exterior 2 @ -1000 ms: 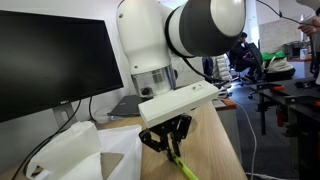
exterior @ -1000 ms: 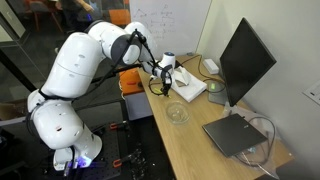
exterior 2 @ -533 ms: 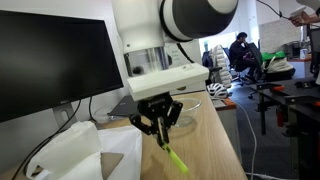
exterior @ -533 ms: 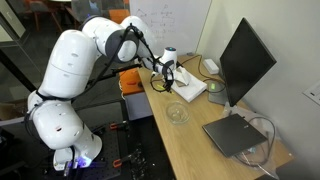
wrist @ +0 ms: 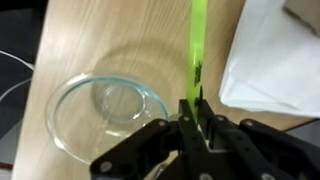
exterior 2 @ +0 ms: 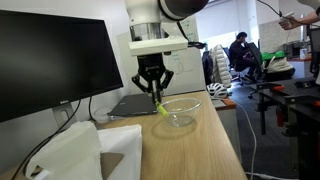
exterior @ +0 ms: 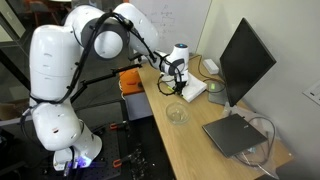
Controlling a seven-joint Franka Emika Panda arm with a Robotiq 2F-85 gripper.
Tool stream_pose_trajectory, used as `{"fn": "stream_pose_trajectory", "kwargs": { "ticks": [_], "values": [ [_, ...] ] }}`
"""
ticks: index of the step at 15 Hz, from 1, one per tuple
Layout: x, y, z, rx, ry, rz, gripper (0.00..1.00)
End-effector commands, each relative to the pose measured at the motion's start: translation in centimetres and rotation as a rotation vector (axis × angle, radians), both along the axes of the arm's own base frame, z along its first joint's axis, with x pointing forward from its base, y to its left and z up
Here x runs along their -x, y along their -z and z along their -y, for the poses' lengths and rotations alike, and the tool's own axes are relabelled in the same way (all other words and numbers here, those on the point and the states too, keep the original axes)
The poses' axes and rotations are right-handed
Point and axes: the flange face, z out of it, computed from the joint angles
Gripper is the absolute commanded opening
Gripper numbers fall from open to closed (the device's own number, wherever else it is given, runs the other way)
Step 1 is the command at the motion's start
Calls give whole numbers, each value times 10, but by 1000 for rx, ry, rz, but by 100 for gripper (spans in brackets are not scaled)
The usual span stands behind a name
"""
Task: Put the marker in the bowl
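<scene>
My gripper will release the yellow-green marker inside the clear glass bowl (exterior: 180, 114) (wrist: 112, 128), so that it leans against the bowl's rim.
My gripper (wrist: 193, 110) is shut on the yellow-green marker (wrist: 197, 45), which hangs from the fingers and points down at the table. In an exterior view the gripper (exterior 2: 153, 88) holds the marker (exterior 2: 159, 106) in the air just beside and above the clear glass bowl (exterior 2: 178, 112). In the wrist view the bowl (wrist: 105, 110) lies on the wooden table to the left of the marker, empty. In an exterior view the gripper (exterior: 175, 84) hovers beside the bowl.
A white paper-like bag (exterior 2: 75, 150) lies on the table near the gripper and shows in the wrist view (wrist: 270, 50). A monitor (exterior: 243, 60) and a closed laptop (exterior: 236, 133) stand on the table (exterior: 190, 145). People sit in the background (exterior 2: 243, 52).
The arm has lifted the marker and carried it away from the white bag toward the bowl. The gripper stays shut on the marker.
</scene>
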Motion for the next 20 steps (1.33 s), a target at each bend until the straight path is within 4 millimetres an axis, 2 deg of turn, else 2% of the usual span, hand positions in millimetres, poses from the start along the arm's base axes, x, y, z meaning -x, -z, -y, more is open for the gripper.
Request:
{"fn": "stream_pose_trajectory", "kwargs": {
  "ticks": [1,5,7,9,12,13,14,16,18,20],
  "values": [
    [7,-17,53,31,84,12,3],
    [10,-21,121,115,161,16,3],
    [15,-13,139,189,153,-1,3],
    [23,5,138,223,137,-18,3],
    [34,25,116,228,142,-23,3],
    [36,29,108,230,149,-17,38],
    [37,31,101,234,154,-14,40],
    [38,26,91,242,164,19,53],
    [39,16,87,211,175,26,69],
    [46,-1,83,139,192,-46,84]
  ]
}}
